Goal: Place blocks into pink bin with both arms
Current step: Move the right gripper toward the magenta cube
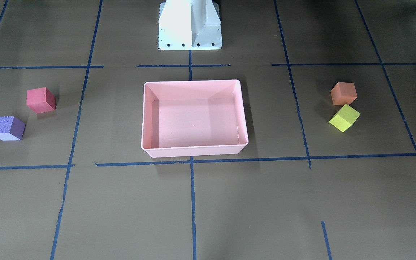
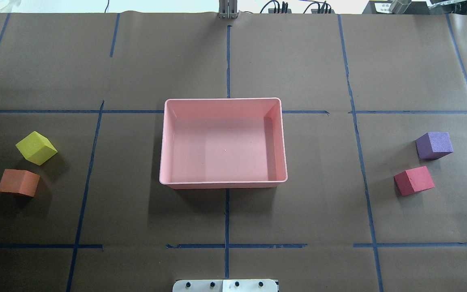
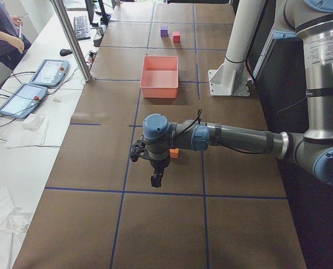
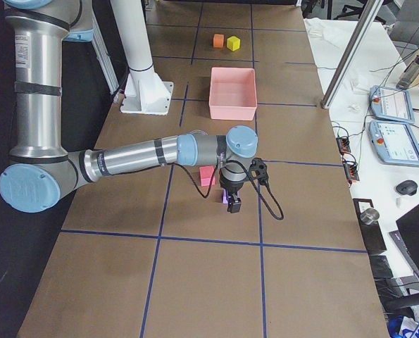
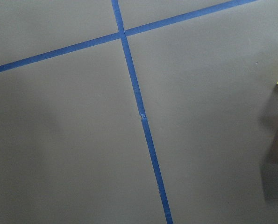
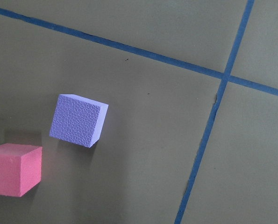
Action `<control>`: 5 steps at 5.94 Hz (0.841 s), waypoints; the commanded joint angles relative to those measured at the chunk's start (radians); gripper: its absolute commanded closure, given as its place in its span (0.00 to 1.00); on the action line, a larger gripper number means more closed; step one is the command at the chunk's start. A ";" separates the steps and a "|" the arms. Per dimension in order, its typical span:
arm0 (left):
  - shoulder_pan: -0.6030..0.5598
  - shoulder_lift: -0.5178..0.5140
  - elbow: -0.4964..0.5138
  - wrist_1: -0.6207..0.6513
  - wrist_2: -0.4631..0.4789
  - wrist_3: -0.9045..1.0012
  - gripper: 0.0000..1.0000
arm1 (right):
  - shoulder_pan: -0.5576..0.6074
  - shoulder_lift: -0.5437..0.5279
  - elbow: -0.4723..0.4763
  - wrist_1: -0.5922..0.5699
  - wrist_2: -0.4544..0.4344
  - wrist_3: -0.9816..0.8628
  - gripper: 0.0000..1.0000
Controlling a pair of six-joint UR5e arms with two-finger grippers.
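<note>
The robot's right gripper should next go to the red block beside the purple block and close on the red block's upper part [image 1: 38, 94] [image 6: 5, 173].
The pink bin [image 1: 193, 151] stands empty at the table's middle, also in the overhead view [image 2: 223, 184]. The red block [image 2: 414, 181] and purple block [image 2: 433, 145] lie on the robot's right. The yellow block [image 2: 36, 147] and orange block [image 2: 18, 182] lie on its left. My left gripper [image 3: 155, 179] hangs over the table just outboard of the orange block [image 3: 174, 152]. My right gripper [image 4: 233, 205] hangs by the red block [image 4: 208, 175]; its wrist view shows the purple block [image 6: 78, 120]. I cannot tell whether either gripper is open or shut.
The white pedestal [image 1: 190, 25] stands behind the bin on the robot's side. Blue tape lines [image 2: 227, 219] cross the brown table. A metal pole [image 3: 71, 39], tablets [image 3: 47, 72] and an operator [image 3: 1, 33] are across the table from the robot.
</note>
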 commanded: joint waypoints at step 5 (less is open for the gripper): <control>0.000 0.000 -0.004 -0.003 -0.002 0.003 0.00 | -0.396 -0.056 0.024 0.594 -0.127 0.777 0.00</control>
